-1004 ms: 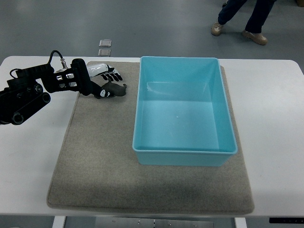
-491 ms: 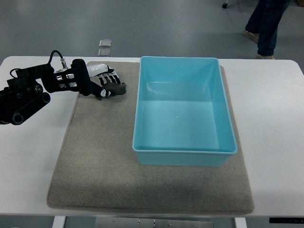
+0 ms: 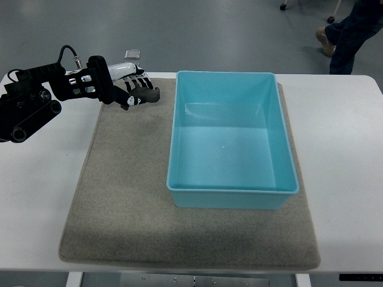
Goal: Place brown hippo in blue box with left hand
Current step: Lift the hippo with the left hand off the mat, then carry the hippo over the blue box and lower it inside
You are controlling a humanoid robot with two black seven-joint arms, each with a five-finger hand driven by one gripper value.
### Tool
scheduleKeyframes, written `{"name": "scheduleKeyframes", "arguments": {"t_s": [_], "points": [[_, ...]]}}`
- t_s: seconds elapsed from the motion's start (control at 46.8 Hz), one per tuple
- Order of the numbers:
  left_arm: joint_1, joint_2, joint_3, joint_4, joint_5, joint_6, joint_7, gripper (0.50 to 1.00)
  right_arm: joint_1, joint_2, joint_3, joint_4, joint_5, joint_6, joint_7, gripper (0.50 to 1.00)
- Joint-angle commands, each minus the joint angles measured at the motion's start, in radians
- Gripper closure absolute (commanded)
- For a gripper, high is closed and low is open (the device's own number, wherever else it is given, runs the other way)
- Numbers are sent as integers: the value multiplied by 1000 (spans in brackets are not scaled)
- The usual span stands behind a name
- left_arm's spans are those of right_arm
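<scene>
I will let go of the brown hippo with my left gripper near the middle of the blue box's empty bottom (image 3: 241,150).
My left hand (image 3: 133,89) comes in from the left edge and is shut on the brown hippo (image 3: 145,97), a small dark toy. It holds the hippo lifted above the far left corner of the grey mat (image 3: 125,197), just left of the blue box (image 3: 230,139). The box is open-topped and empty, standing on the mat's right half. The right hand is out of view.
The mat lies on a white table (image 3: 341,149). Two small square pads (image 3: 133,54) lie on the floor beyond the table. A person's legs (image 3: 353,33) show at the top right, away from the table.
My left hand has risen and moved slightly away from me with the hippo, lifting it off the mat. The person at the top right has walked to the right.
</scene>
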Motion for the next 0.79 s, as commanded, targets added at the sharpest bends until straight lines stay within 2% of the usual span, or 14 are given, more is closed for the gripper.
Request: {"name": "scheduleKeyframes", "arguments": {"t_s": [0.0, 0.171, 0.299, 0.491, 0.769], "points": [[-55, 27, -3, 0, -16, -2, 0, 1000, 0, 0, 0, 0, 0, 0, 0, 564], [-168, 22, 0, -1, -89, -66, 1, 1000, 0, 0, 0, 0, 0, 0, 0, 564], [-207, 10, 8, -47, -96, -74, 5, 1000, 0, 0, 0, 0, 0, 0, 0, 564], [-198, -111, 29, -118, -86, -78, 58, 1000, 0, 0, 0, 0, 0, 0, -1, 564], [-190, -223, 149, -159, -89, -77, 60, 1000, 0, 0, 0, 0, 0, 0, 0, 564]]}}
